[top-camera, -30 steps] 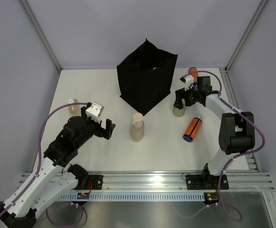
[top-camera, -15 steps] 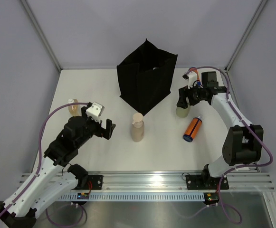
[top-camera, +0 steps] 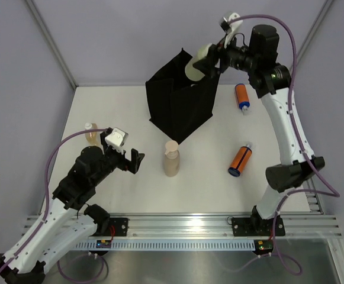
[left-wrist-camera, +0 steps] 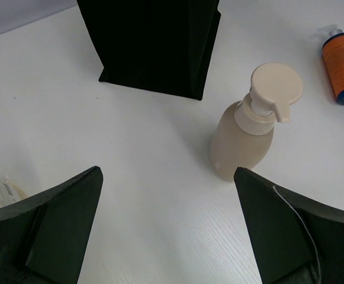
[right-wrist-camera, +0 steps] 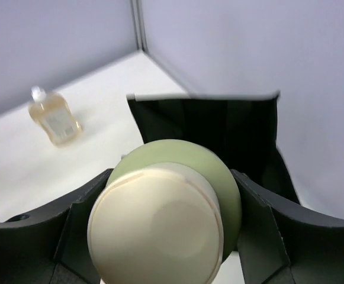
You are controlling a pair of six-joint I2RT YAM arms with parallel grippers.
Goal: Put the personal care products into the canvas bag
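Note:
My left gripper should grip the tan bottle in front of the bag on its upper body (top-camera: pixel 172 158) (left-wrist-camera: pixel 244 134), just below its pump head.
The tall black canvas bag (top-camera: pixel 180 97) stands open at the back middle; it also shows in the left wrist view (left-wrist-camera: pixel 154 44) and the right wrist view (right-wrist-camera: pixel 243 136). My right gripper (top-camera: pixel 204 62) is opening around the olive-green bottle with cream cap (top-camera: pixel 196 64) (right-wrist-camera: pixel 172 213), high over the bag's opening. The tan bottle (top-camera: pixel 171 158) (left-wrist-camera: pixel 251 130) stands upright in front of the bag. My left gripper (top-camera: pixel 131 161) (left-wrist-camera: pixel 166 228) is open and empty, left of the tan bottle. Two orange cylinders lie at the right: one (top-camera: pixel 241 159) (left-wrist-camera: pixel 341 65), the other (top-camera: pixel 241 97) farther back. The clear amber bottle (top-camera: pixel 91 134) (right-wrist-camera: pixel 54 117) stands at the left.
Grey enclosure walls and metal posts surround the white table (top-camera: pixel 118 112). An aluminium rail (top-camera: pixel 183 228) runs along the near edge.
My right gripper has lifted the olive-green bottle from the table at the bag's right and carried it up and left over the bag's opening. The left arm has barely moved.

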